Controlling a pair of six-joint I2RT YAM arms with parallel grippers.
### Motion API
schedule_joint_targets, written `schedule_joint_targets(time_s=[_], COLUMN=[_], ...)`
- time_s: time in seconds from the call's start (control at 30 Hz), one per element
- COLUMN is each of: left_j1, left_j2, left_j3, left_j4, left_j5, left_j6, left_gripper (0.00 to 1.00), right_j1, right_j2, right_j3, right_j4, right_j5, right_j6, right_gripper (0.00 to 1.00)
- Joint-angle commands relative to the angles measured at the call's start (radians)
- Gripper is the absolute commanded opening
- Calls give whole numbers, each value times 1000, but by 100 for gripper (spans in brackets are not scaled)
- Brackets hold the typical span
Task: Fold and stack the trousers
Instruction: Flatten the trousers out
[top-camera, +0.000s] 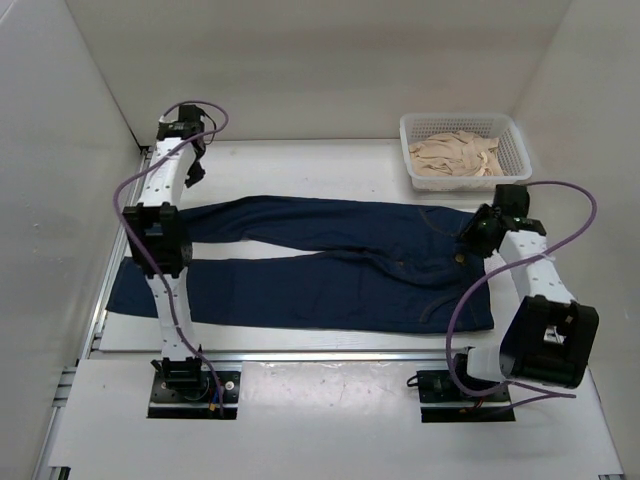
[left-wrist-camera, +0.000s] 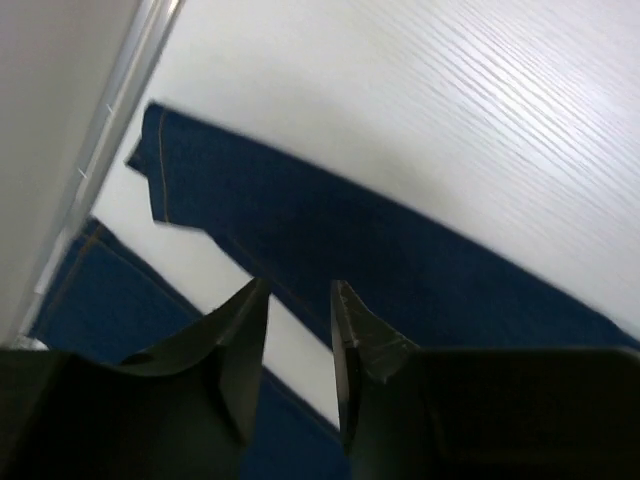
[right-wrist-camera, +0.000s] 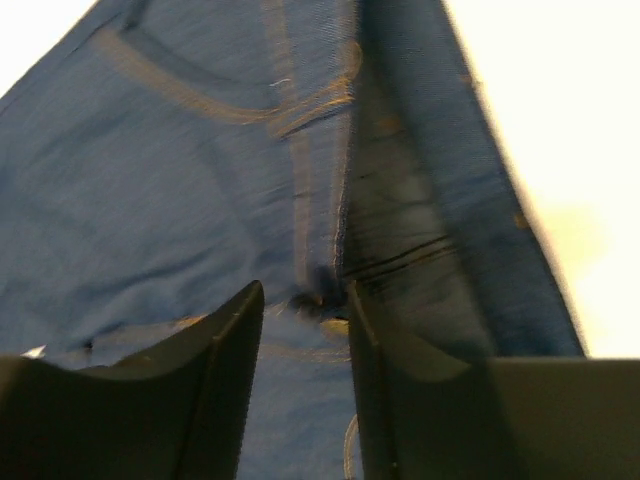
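Note:
The far leg's end is crumpled short of the near leg's hem, so my left gripper should grab its near corner (left-wrist-camera: 164, 217) and straighten it before folding.
The dark navy trousers (top-camera: 340, 265) lie spread flat on the white table, waist at the right, both legs running left. My left gripper (top-camera: 195, 172) hangs at the far left, just above the far leg near its hem. In the left wrist view it (left-wrist-camera: 300, 290) is open and empty, with the far leg (left-wrist-camera: 330, 230) and the strip of table between the legs under it. My right gripper (top-camera: 475, 236) hovers over the waist. In the right wrist view it (right-wrist-camera: 303, 292) is open and empty above the fly and its orange stitching (right-wrist-camera: 300, 110).
A white basket (top-camera: 512, 140) holding beige cloth (top-camera: 455, 155) stands at the back right, just behind my right gripper. White walls close in the table (top-camera: 300, 165) on the left, back and right. A metal rail (top-camera: 105, 300) runs along its left edge.

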Motion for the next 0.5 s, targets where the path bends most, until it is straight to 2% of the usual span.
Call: schedule_joint_targets(time_s=[0.0,0.03,0.07,0.13,0.17,0.27,0.3,0.33,0.37,0.4,0.43,0.47], left_j1=[-17,-32,-51,-69,-78,-94,-94,-94,-94,-94,-94,-74], left_j2=[-245,-273,-302,-386,-410,-463,-486,-500,-519,-560,-584,-606], left_j3=[-166,-223,-350,-472,-565,-647,-682,-698,-713,-750,-771,-796], left_j4=[32,42,55,99,114,115,115,105,93,93,93,93], left_j5=[175,187,201,226,241,207,194,184,184,184,169,169], left_j6=[-15,-34,-52,-71,-71,-81,-90,-91,-109,-141,-165,-192], left_gripper=[41,41,41,41,46,54,61,66,66,61,51,36], right_j1=[151,188,223,315,337,366,366,366,366,357,357,357], right_j2=[-65,-65,-74,-74,-74,-92,-103,-140,-166,-195,-250,-273], right_j3=[16,33,47,47,56,56,43,42,26,0,-14,-29], right_j4=[12,-15,-27,-75,-96,-190,-214,-250,-250,-250,-250,-232], right_j5=[72,107,138,211,294,401,443,521,543,543,526,447], right_j6=[-14,-14,-14,-14,0,61,83,100,118,127,127,127], right_gripper=[49,50,50,51,59,73,80,81,84,80,74,62])
